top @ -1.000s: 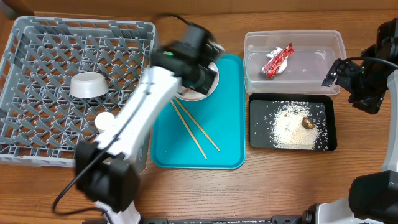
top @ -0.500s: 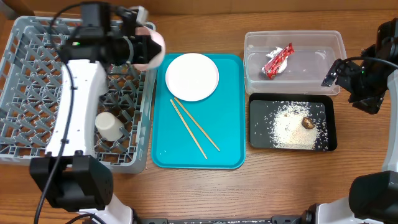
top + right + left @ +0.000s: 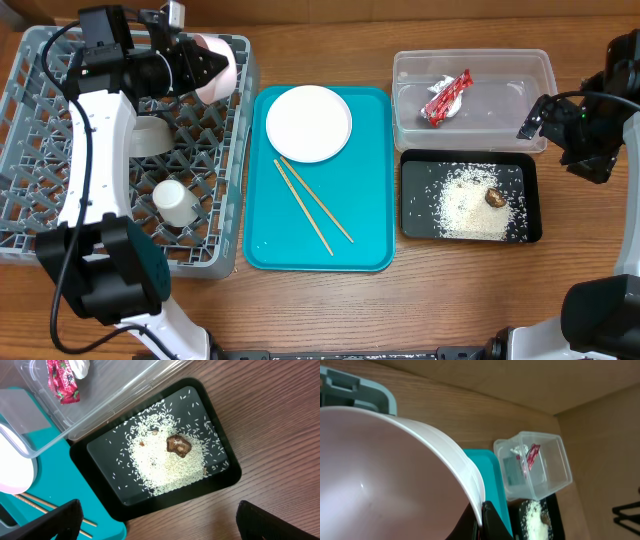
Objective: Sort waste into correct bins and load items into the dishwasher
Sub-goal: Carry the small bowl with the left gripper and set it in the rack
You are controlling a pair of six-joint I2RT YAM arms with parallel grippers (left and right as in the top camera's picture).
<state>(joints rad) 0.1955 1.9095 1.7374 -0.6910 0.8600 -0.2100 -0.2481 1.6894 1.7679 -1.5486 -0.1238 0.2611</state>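
Next, my left gripper releases the small pinkish-white dish, now held tilted over the rack's corner, on the rack's wires point(image 3: 189, 101) just behind the grey bowl.
My left gripper point(image 3: 200, 66) is shut on the rim of the small pinkish-white dish point(image 3: 222, 74) and holds it tilted on edge over the back right corner of the grey dish rack point(image 3: 60, 60). The dish fills the left wrist view point(image 3: 380, 475), with a black finger point(image 3: 487, 520) on its rim. The grey bowl point(image 3: 150, 136) and the white cup point(image 3: 175, 202) sit in the rack. The white plate point(image 3: 309, 122) and the chopsticks point(image 3: 312, 205) lie on the teal tray point(image 3: 370, 240). My right gripper point(image 3: 572, 128) point(image 3: 165, 527) is open and empty, right of the bins.
The clear tub point(image 3: 500, 110) point(image 3: 115, 390) holds the red-and-white wrapper point(image 3: 446, 96) point(image 3: 62, 380). The black tray point(image 3: 415, 225) point(image 3: 220, 477) in front of it holds rice point(image 3: 462, 205) point(image 3: 160, 462) and the brown lump point(image 3: 494, 197) point(image 3: 178, 444). Bare wood lies along the table's front.
My left arm has swung from the teal tray leftwards over the rack, carrying the pinkish dish, and has turned it on edge. The right arm has not moved.
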